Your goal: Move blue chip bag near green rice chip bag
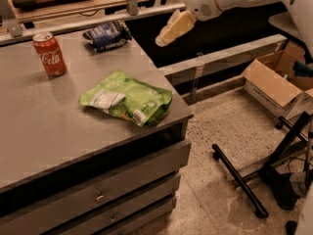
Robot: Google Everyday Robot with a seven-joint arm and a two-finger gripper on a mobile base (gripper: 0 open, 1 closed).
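Note:
The end of the blue chip bag (125, 31) points away from the red soda can. My gripper will close on that end.
The blue chip bag (105, 35) lies at the far edge of the grey table (44, 126), near its back right corner. The green rice chip bag (129, 98) lies flat near the table's front right corner, well apart from the blue bag. My gripper (165, 37) hangs in the air beyond the table's right edge, to the right of the blue bag and a little above table height, pointing down and left. It holds nothing that I can see.
A red soda can (50, 54) stands upright at the back left of the table. Drawers (102, 195) run under the tabletop. An open cardboard box (274, 82) and a black stand's legs (239, 180) sit on the floor to the right.

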